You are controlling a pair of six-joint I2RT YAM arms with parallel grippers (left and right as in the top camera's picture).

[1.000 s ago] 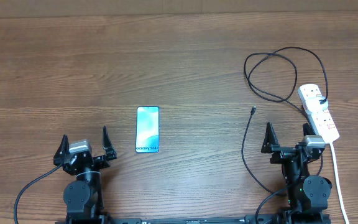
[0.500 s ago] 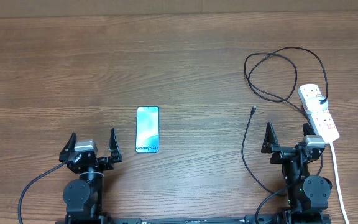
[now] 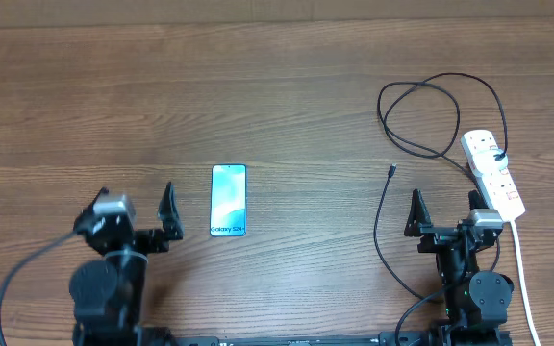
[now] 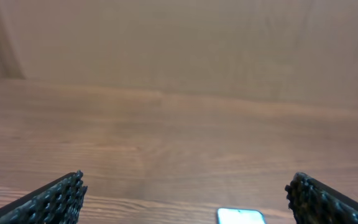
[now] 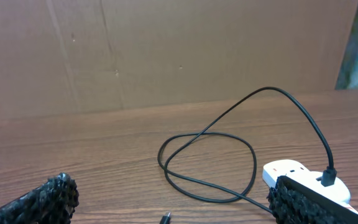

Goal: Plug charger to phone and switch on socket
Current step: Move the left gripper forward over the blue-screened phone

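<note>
The left gripper needs to go to the phone next and close on the middle of its long sides (image 3: 228,197), with its fingers on either side of the screen.
The phone (image 3: 228,200) lies flat, cyan screen up, near the middle of the table. Only its far end (image 4: 241,216) peeks in at the bottom of the left wrist view. My left gripper (image 3: 131,206) stands open just left of the phone, nothing between its fingers (image 4: 55,199). The charger (image 3: 381,221) is a thin black cable that loops at the back right. Its connector tip (image 3: 392,170) lies free on the wood, also seen low in the right wrist view (image 5: 165,218). The white socket (image 3: 493,173) sits at the right with a black plug in it. My right gripper (image 3: 444,204) is open and empty, between the cable and the socket (image 5: 291,169).
A white cord (image 3: 519,259) runs from the socket toward the front edge beside my right arm. The charger's loop (image 5: 194,134) spreads on the wood behind the right gripper. A brown cardboard wall (image 5: 166,56) closes the back of the table.
My left arm has risen near the front edge, with only a small level shift. The right arm, phone and cable have not moved.
</note>
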